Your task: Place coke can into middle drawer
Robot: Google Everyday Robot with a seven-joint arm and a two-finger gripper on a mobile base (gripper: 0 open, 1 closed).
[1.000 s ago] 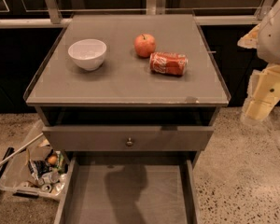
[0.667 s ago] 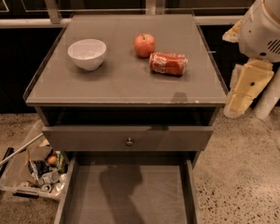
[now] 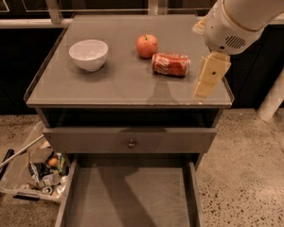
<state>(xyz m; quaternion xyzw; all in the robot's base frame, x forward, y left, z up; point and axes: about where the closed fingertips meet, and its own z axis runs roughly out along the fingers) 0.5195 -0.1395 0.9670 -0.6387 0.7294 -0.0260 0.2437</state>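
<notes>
My gripper goes to the middle (image 3: 171, 64) of the coke can next, beside the red-orange apple, and closes there.
The coke can (image 3: 171, 64) lies on its side on the grey tabletop (image 3: 118, 84), right of centre, just beside a red-orange apple (image 3: 147, 46). My gripper (image 3: 209, 77) hangs from the large white arm at the upper right. It is over the table's right front corner, a short way right of the can and not touching it. The middle drawer (image 3: 128, 197) is pulled open at the bottom of the view, its flat grey floor bare. Above it is a shut drawer front with a small round knob (image 3: 130, 143).
A white bowl (image 3: 88, 54) stands on the left of the tabletop. A clear bin (image 3: 33, 174) with crushed cans and scraps sits on the floor at the left of the drawer. A white post (image 3: 279, 89) stands at the right.
The arm has moved left from beside the table to over its right front corner, closer to the can. The can, apple, bowl and drawer have not moved.
</notes>
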